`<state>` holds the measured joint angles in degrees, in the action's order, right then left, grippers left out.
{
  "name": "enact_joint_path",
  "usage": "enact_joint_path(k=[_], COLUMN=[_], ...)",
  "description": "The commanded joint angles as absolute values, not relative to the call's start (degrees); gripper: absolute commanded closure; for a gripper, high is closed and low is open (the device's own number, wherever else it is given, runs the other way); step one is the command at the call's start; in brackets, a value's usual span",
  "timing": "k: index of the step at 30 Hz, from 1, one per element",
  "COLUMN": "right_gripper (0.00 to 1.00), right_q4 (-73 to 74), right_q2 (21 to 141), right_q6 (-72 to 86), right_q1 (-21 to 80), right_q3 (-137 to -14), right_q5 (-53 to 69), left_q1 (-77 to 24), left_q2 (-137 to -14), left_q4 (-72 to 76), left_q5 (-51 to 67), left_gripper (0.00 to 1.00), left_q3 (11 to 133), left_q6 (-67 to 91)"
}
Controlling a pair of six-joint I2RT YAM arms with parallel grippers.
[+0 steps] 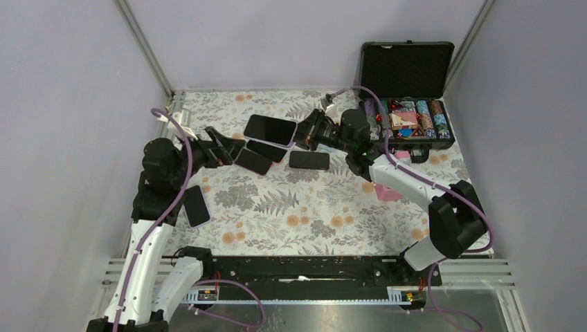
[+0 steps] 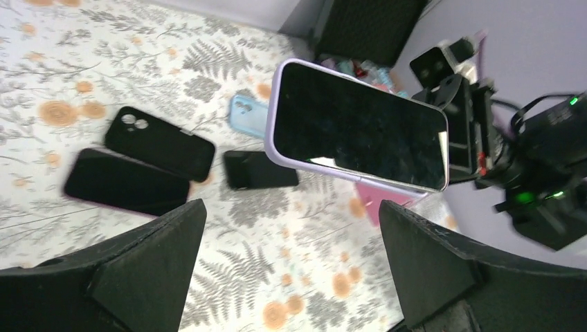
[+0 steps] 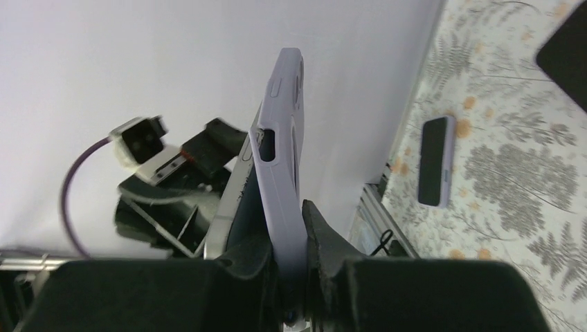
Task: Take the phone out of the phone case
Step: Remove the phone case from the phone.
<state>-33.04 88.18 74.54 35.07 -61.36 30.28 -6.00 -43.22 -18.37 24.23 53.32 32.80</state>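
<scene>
The lavender case will go down from my right gripper on the floral table [image 1: 308, 186], just in front of the black phone nearest that gripper.
A phone [image 1: 270, 129] with a dark screen sits in a lavender phone case [image 2: 273, 117] and is held in the air above the floral table. My right gripper [image 1: 304, 135] is shut on its right end. In the right wrist view the fingers [image 3: 322, 238] clamp the lavender case [image 3: 284, 152], and the phone's silver edge [image 3: 232, 200] stands slightly off the case on the left. My left gripper [image 1: 232, 147] is just left of the phone. It is open [image 2: 291, 207], holds nothing, and faces the phone's screen [image 2: 356, 128].
Three black phones [image 1: 253, 160], [image 1: 266, 150], [image 1: 309, 160] lie under the held one, and another [image 1: 196, 205] lies by the left arm. A light blue case [image 2: 248, 114] and a pink case [image 1: 387, 192] are on the table. An open chip case [image 1: 408, 124] stands at the back right.
</scene>
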Motion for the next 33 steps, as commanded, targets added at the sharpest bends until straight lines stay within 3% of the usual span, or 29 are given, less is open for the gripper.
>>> enact_joint_path(k=[1,9,14,18,27,29,33], right_gripper=[1.00,1.00,1.00,1.00,1.00,1.00,1.00], right_q4=[-26.20,-6.66,-2.32,-0.44,4.29,4.99,6.54], right_q2=[84.02,83.51,84.07,84.25,84.07,84.17,84.56], right_q6=[70.82,67.06,67.32,67.17,71.72,72.45,73.36], right_q1=[34.75,36.21,37.35,37.70,37.79,37.83,37.83], right_q3=[-60.98,-62.32,-63.24,-63.36,-64.00,-64.27,-65.56], right_q5=[26.92,21.40,20.12,19.62,19.10,19.30,20.28], left_q1=[-12.18,-34.98,-44.72,-47.33,-48.51,-48.51,-48.56], left_q2=[-41.30,-48.94,-58.60,-63.32,-63.53,-63.82,-64.02], left_q4=[-21.97,-21.80,-21.24,-19.77,-13.86,-13.20,-12.90], left_q5=[15.48,0.48,-6.22,-6.76,-7.84,-6.68,-3.61], left_gripper=[0.01,0.05,0.08,0.14,0.40,0.41,0.32], left_q3=[56.66,56.74,60.79,62.42,57.70,57.07,56.16], left_q6=[18.84,11.13,5.71,3.82,2.24,1.98,-0.74])
